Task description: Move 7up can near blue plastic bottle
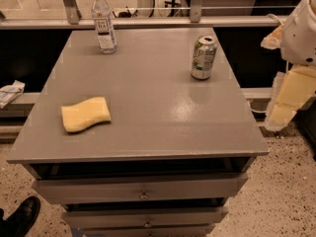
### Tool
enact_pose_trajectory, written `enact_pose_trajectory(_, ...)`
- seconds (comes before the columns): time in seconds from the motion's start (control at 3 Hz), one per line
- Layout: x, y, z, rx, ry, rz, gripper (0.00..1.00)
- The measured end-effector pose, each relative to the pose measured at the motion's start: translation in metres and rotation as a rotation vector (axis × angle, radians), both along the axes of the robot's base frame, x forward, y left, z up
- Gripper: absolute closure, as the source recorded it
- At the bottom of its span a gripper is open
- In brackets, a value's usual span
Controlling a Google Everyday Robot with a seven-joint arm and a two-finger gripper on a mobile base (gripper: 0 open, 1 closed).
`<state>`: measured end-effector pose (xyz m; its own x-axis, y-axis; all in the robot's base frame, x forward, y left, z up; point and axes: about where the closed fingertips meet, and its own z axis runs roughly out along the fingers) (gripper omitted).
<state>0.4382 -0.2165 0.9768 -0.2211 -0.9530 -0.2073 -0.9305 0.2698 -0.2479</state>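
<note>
My gripper will move to the upper part [204,49] of the 7up can next and close there, around the sides of the can just under its top.
The 7up can [203,57], silver with green and white print, stands upright near the right edge of the grey table top [158,127], towards the back. The plastic bottle [103,22], clear with a white cap and a white-and-blue label, stands upright at the back left of the table. The two are far apart, about half a table's width. My gripper [285,110] hangs off the right side of the table, to the right of the can and nearer the front, touching nothing.
A yellow sponge [85,114] lies on the left front part of the table. Drawers [143,189] sit below the front edge, slightly open. A black shoe [22,216] is on the floor at lower left. A rail and ledge [148,21] run behind the table.
</note>
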Motion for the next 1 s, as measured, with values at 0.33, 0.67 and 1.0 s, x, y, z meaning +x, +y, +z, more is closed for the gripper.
enact_pose_trajectory(0.33, 0.000, 0.000, 0.000, 0.000, 0.000, 0.000, 0.00)
enact_pose_trajectory(0.67, 0.003, 0.001, -0.002, 0.053, -0.025, 0.015, 0.00)
enact_pose_trajectory(1.0, 0.023, 0.002, -0.012, 0.231, -0.100, 0.029, 0.00)
